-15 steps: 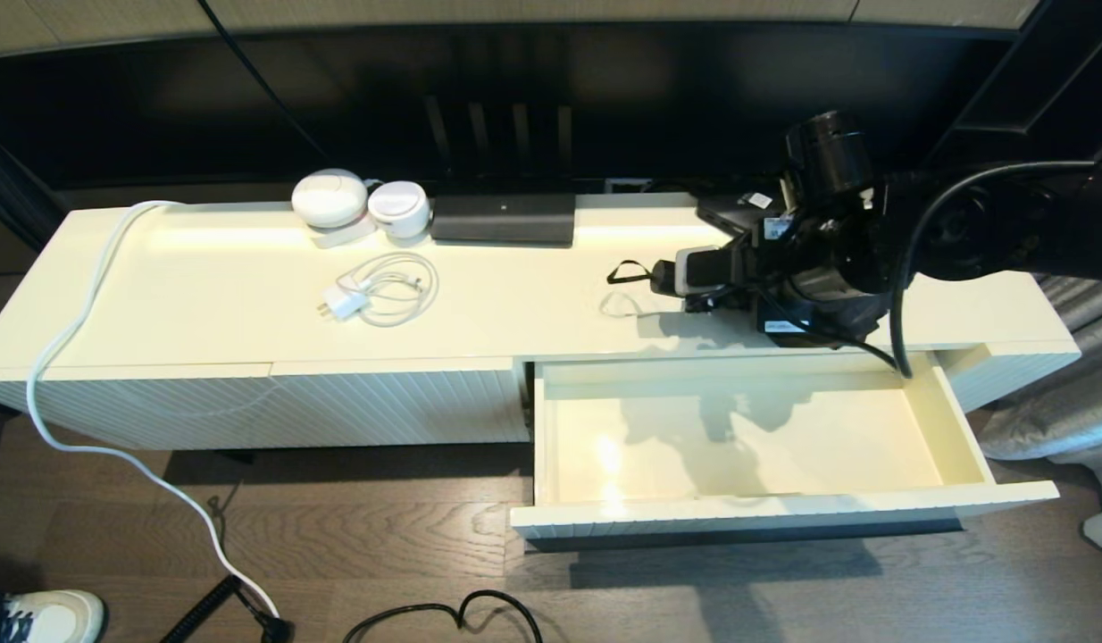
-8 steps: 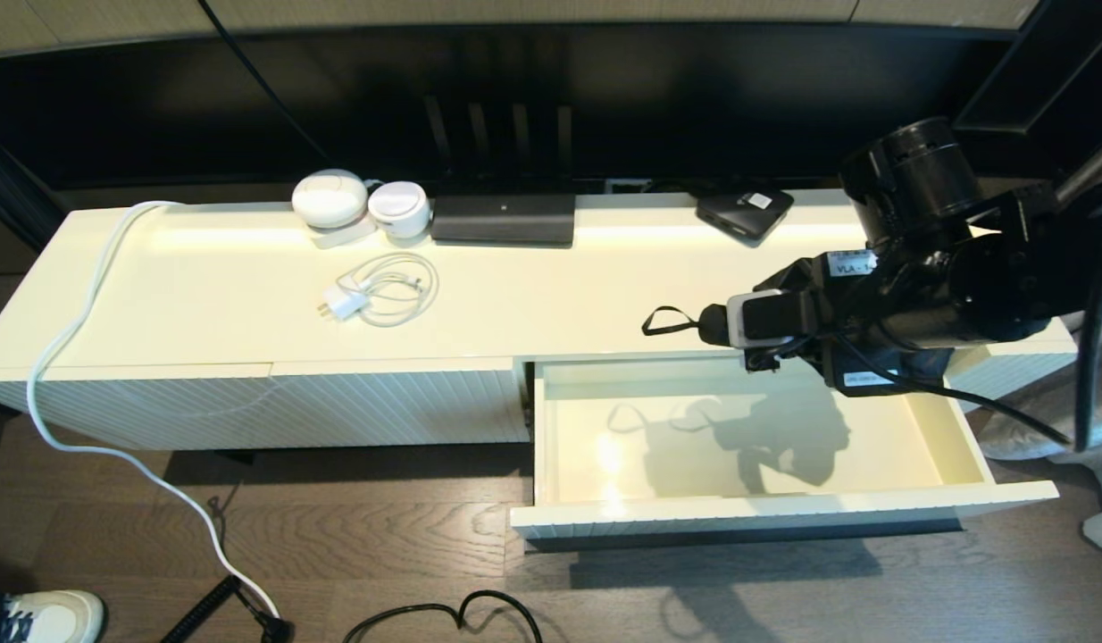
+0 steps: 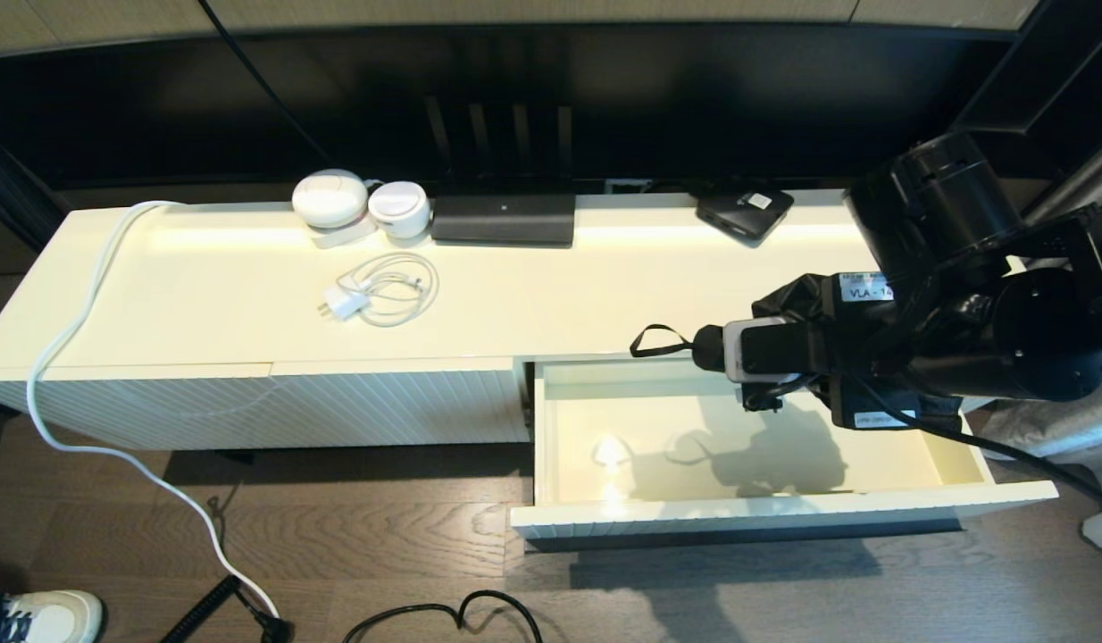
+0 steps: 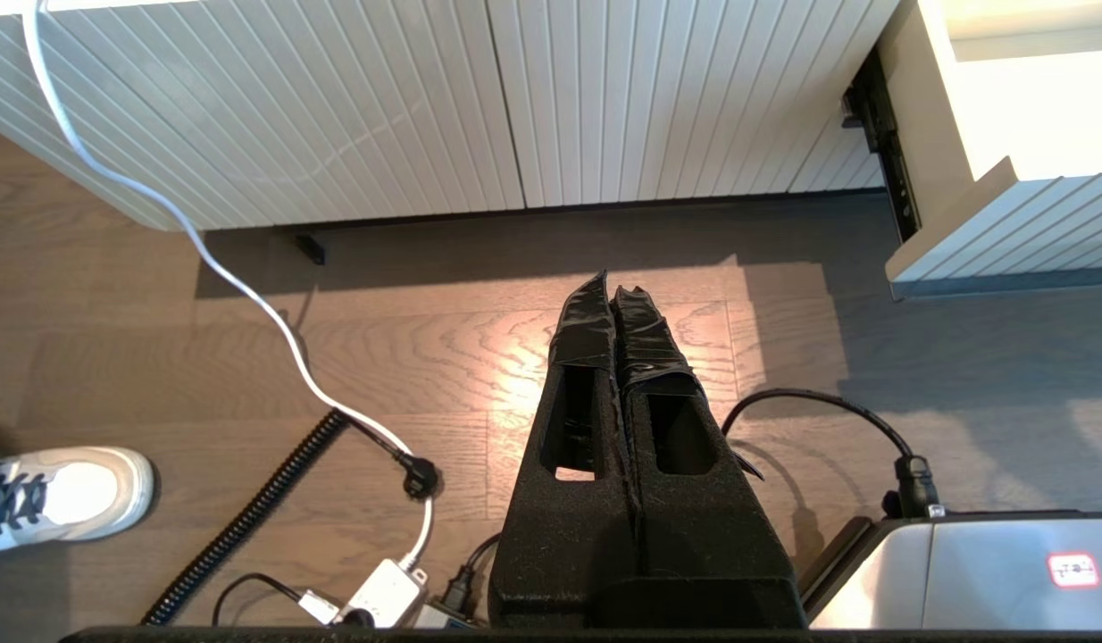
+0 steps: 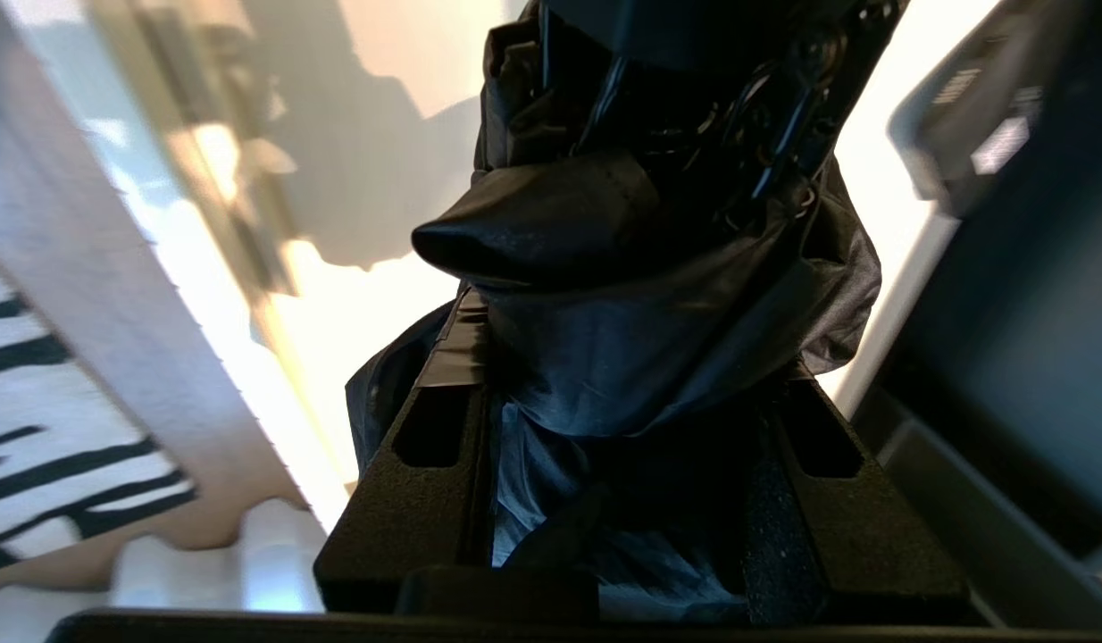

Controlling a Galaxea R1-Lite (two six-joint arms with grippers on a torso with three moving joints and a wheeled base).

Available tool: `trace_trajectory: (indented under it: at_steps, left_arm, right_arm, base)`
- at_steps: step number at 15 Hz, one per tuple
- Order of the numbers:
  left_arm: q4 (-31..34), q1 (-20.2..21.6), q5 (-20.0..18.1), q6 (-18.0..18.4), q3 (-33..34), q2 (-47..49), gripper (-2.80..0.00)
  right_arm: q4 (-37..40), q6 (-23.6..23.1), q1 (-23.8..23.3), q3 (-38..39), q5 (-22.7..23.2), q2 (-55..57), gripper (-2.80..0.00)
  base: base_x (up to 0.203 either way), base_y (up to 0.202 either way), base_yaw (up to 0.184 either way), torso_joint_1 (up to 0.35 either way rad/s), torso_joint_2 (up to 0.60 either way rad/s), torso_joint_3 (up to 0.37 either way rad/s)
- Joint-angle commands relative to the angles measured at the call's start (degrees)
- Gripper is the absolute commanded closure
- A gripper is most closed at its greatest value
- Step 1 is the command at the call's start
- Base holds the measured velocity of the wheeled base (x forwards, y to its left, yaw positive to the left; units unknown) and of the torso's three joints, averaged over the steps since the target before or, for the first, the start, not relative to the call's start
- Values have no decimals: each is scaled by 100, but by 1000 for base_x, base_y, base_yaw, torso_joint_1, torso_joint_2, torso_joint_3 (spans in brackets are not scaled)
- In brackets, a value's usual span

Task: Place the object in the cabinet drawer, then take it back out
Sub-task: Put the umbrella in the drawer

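My right gripper needs to set the black folding umbrella, now held level over the drawer, down on the middle of the open drawer's cream bottom point(image 3: 745, 435).
My right gripper point(image 5: 627, 362) is shut on the black folding umbrella point(image 5: 640, 268), with bunched fabric filling the gap between its fingers. In the head view the right gripper point(image 3: 777, 332) hangs over the back edge of the open cabinet drawer point(image 3: 783, 511). The umbrella point(image 3: 794, 297) lies level, its short handle and thin wrist loop point(image 3: 656, 340) pointing left. Its shadow falls on the drawer's bare cream floor. My left gripper point(image 4: 615, 295) is shut on nothing and stays parked high above the wooden floor, in front of the cabinet and out of the head view.
On the cabinet top lie a coiled white charger cable point(image 3: 381, 290), two white round devices point(image 3: 337, 198), a black box point(image 3: 502, 219) and a flat black box with a white label point(image 3: 745, 212). A white cord point(image 3: 78, 313) trails to the floor, where cables and a shoe point(image 3: 51, 616) lie.
My right arm has carried the umbrella off the cabinet top, toward me and to the right. It now hangs higher, over the back of the open drawer.
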Motion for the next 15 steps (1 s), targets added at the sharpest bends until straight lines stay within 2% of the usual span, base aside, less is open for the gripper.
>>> trace_trajectory:
  at_steps: [1,4,10,15]
  left_arm:
    - [0,1,0,1,0,-8,0]
    - [0,-1,0,1,0,-9,0]
    - [0,2,0,1,0,-9,0]
    - [0,1,0,1,0,-9,0]
  right_arm:
    - [13,55,72,130,-11,64,0]
    - [-23,286,17,222,50,200,0]
    - [-35,310,-422,237,530,488,0]
    - [-62,279,-765,154,661,853,0]
  base:
    - [0,0,0,0,0,0]
    - [0,0,0,0,0,0]
    - [0,0,0,0,0,0]
    - [0,0,0,0,0,0]
